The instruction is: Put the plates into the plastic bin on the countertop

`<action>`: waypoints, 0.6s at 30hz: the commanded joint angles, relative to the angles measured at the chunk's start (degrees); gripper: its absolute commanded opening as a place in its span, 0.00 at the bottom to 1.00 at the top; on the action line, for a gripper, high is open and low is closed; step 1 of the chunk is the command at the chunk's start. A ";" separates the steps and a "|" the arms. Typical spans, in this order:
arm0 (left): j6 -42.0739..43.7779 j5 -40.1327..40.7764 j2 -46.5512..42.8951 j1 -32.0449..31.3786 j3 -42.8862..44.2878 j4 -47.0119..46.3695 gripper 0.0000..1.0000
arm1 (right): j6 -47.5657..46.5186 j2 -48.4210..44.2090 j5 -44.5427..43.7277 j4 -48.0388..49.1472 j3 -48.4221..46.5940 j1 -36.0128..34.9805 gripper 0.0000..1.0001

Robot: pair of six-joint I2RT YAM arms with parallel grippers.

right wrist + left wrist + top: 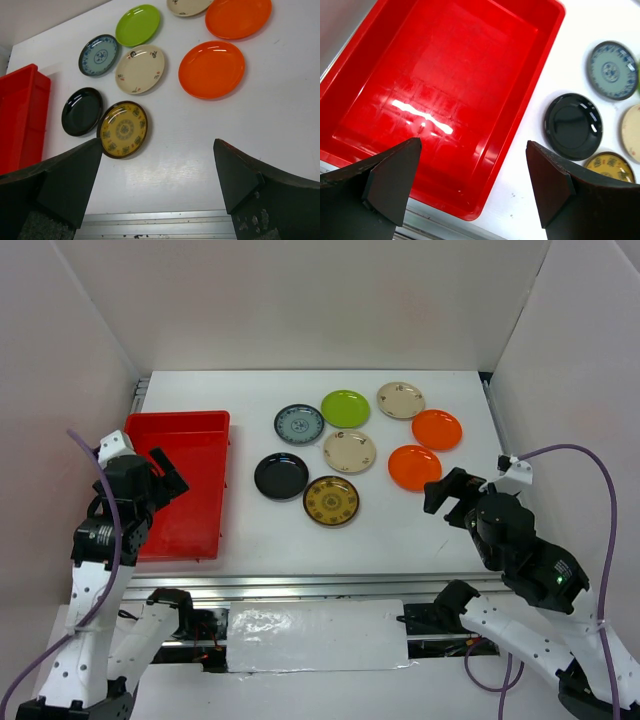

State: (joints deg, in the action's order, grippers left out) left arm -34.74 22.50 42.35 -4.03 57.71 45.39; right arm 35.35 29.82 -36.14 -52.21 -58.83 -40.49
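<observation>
The brown plate's edge (306, 502) (587, 162) facing the red bin, opposite my right gripper's side, is the next place that my left gripper should take hold of.
The red plastic bin (185, 480) sits at the left of the white countertop (400, 530) and holds nothing. Eight plates lie to its right: black (281, 476), brown with gold pattern (331, 501), blue-grey (299, 424), lime green (345, 408), two cream (349, 451) (401, 400), two orange (415, 468) (437, 429). My left gripper (165, 472) is open and empty above the bin's near part (470, 130). My right gripper (450, 495) is open and empty above the near right countertop, just in front of the nearer orange plate (211, 69).
White walls stand on three sides. A metal rail (320, 585) runs along the near edge of the countertop; it also shows in the right wrist view (155, 225). Purple cables loop from both arms.
</observation>
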 commanded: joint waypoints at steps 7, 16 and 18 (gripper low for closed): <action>1.26 -1.41 -4.38 -0.18 -0.67 -3.02 0.99 | 0.42 1.20 5.72 2.19 0.99 1.90 1.00; 2.57 -4.13 -3.15 -0.62 -1.20 -3.90 0.99 | 4.98 7.78 31.85 16.15 13.90 14.55 1.00; 2.75 -4.83 -2.97 -0.63 -1.20 -4.08 0.99 | 9.11 10.07 35.60 24.32 20.81 17.36 1.00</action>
State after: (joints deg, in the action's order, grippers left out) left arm -33.26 19.25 39.27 -4.34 56.82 44.49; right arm 39.51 36.99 -13.13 -39.97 -44.71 -26.09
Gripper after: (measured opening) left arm 0.993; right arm 0.998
